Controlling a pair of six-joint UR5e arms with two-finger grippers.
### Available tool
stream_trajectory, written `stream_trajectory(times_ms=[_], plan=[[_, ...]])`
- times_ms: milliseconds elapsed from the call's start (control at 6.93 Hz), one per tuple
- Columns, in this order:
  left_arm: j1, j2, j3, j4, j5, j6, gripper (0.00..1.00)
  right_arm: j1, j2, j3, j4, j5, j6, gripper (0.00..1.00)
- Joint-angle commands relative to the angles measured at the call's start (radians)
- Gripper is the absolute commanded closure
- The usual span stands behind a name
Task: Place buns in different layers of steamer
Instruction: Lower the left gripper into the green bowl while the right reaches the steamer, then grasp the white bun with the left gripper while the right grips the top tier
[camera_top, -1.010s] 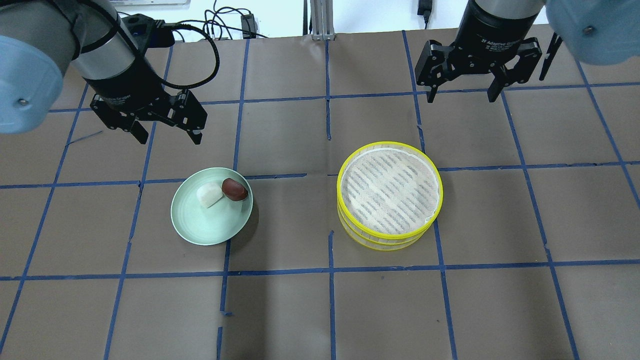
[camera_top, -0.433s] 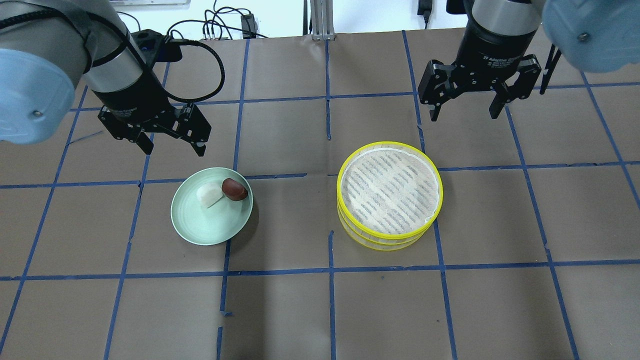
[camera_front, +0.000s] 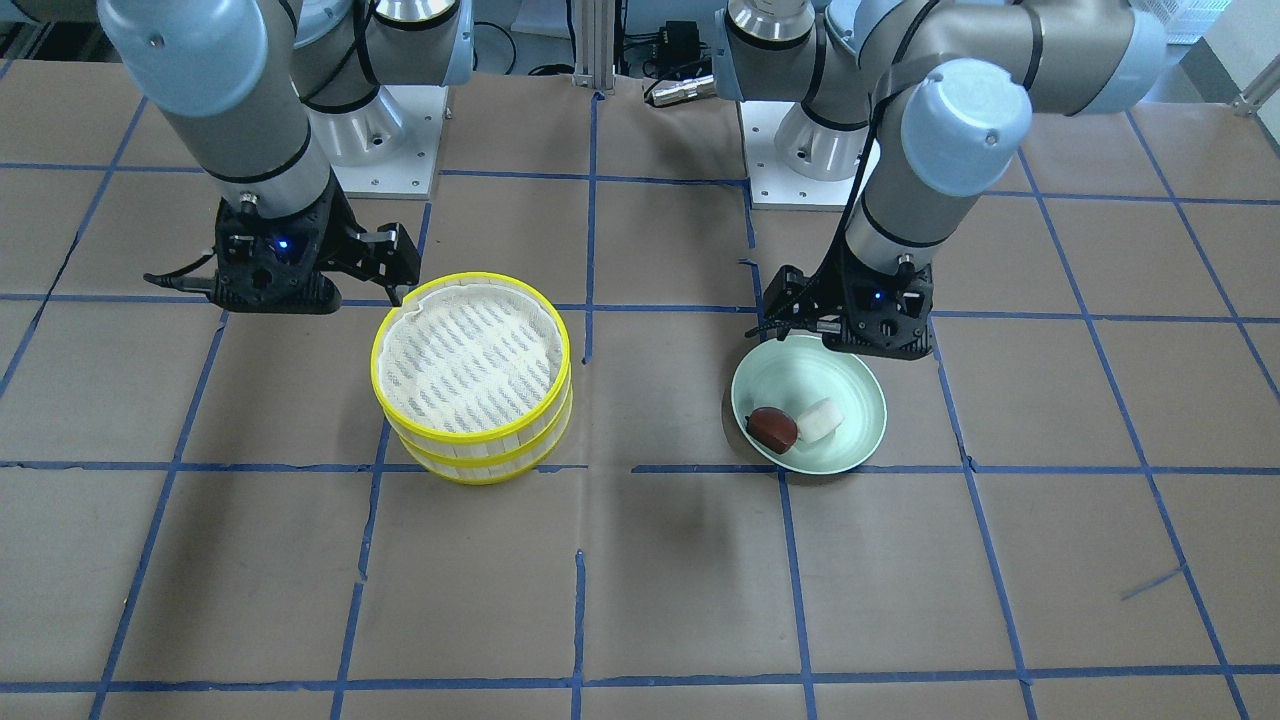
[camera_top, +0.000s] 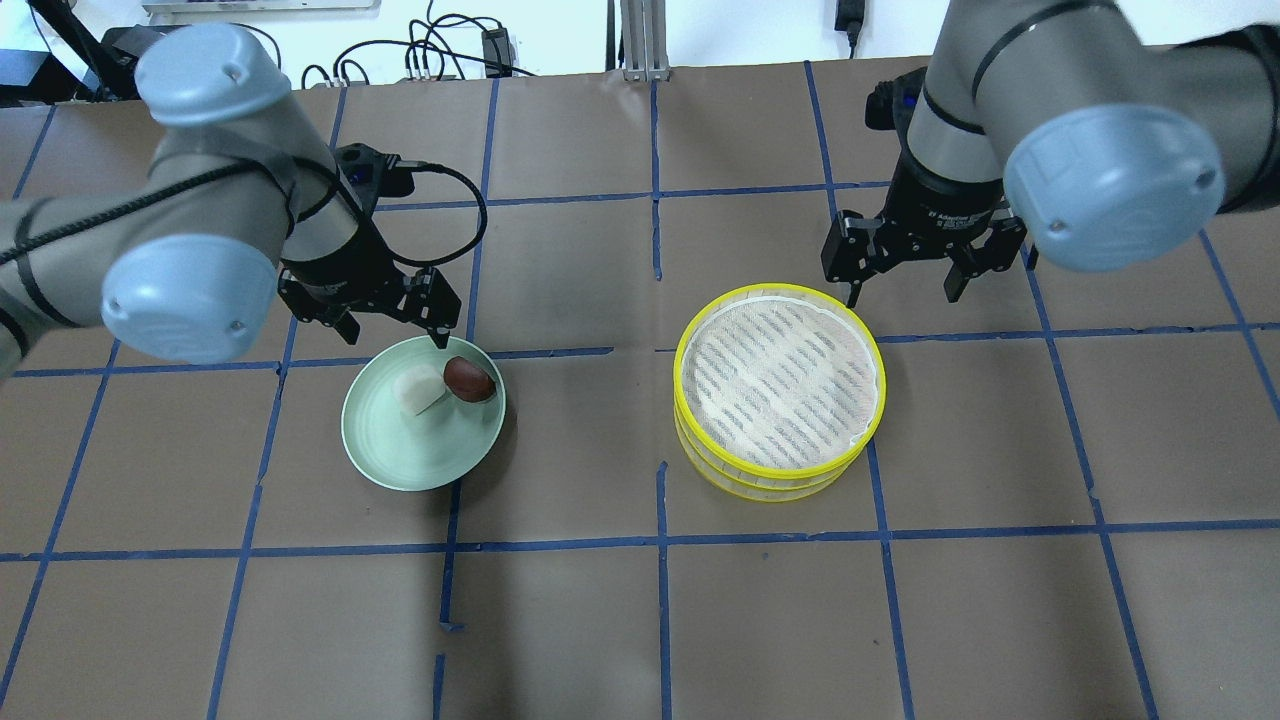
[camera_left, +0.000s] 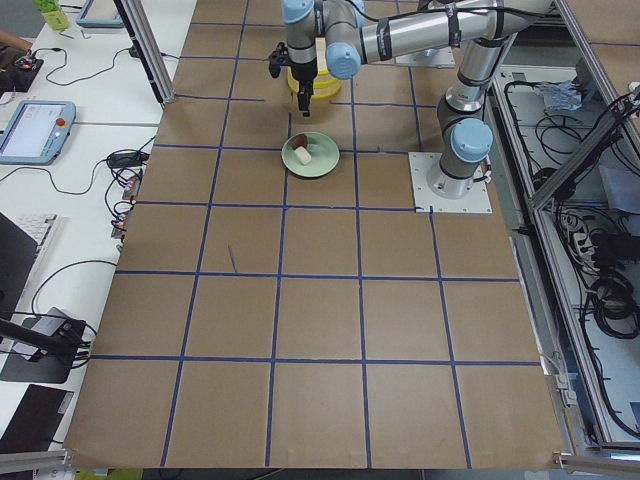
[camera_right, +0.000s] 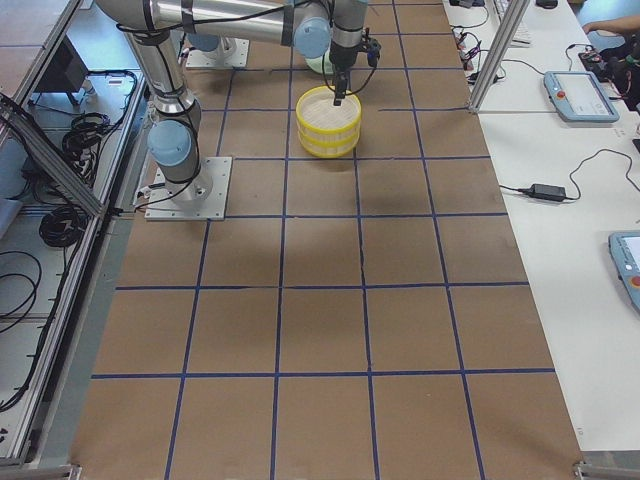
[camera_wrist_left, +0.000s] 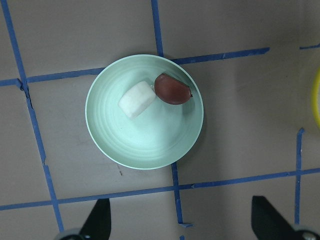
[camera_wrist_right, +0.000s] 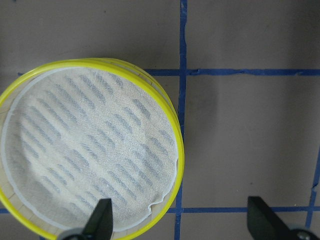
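The white bun's end (camera_front: 833, 412) (camera_wrist_left: 130, 110) away from the brown bun is in the pale green dish. My left gripper will go there next and close.
The white bun (camera_top: 418, 388) and the glossy reddish-brown bun (camera_top: 469, 379) lie side by side in a pale green dish (camera_top: 405, 450). They also show in the left wrist view: the white bun (camera_wrist_left: 137, 99), the brown bun (camera_wrist_left: 172, 89). My left gripper (camera_top: 395, 335) is open and empty, just over the dish's far rim. The steamer (camera_top: 778, 378) stands with its two yellow-rimmed layers stacked, and the top liner (camera_wrist_right: 85, 150) is bare. My right gripper (camera_top: 900, 292) is open and empty, above the steamer's far right edge.
The table is covered in brown paper with a grid of blue tape (camera_top: 660, 540). Dish and steamer stand about one steamer's width apart. Cables and a power brick (camera_top: 495, 45) lie beyond the table's far edge.
Both arms have moved lower. The left gripper came down toward the dish's far rim, the right gripper toward the steamer's far edge. Both stayed open.
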Motion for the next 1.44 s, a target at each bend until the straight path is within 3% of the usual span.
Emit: stream_trajectory(times_ms=[0,144,721,865,1010,1298], plan=[[0.01,-0.091,-0.102,0.231,0.038,0.081,0.0,-0.062,0.004,0.234,-0.281,0.01,-0.028,0.07],[0.032,-0.113,-0.103,0.233,0.1,0.082,0.0,-0.069,0.004,0.269,-0.327,0.013,-0.031,0.07],[0.1,-0.207,-0.09,0.308,0.092,0.068,0.0,-0.063,0.028,0.272,-0.348,0.016,-0.029,0.12],[0.098,-0.207,-0.09,0.308,0.09,0.045,0.0,-0.062,0.03,0.272,-0.349,0.016,-0.029,0.19],[0.098,-0.201,-0.09,0.308,0.093,0.033,0.0,-0.062,0.03,0.272,-0.349,0.016,-0.028,0.33],[0.098,-0.178,-0.04,0.293,0.095,0.034,0.0,-0.062,0.03,0.268,-0.348,0.016,-0.031,0.77]])
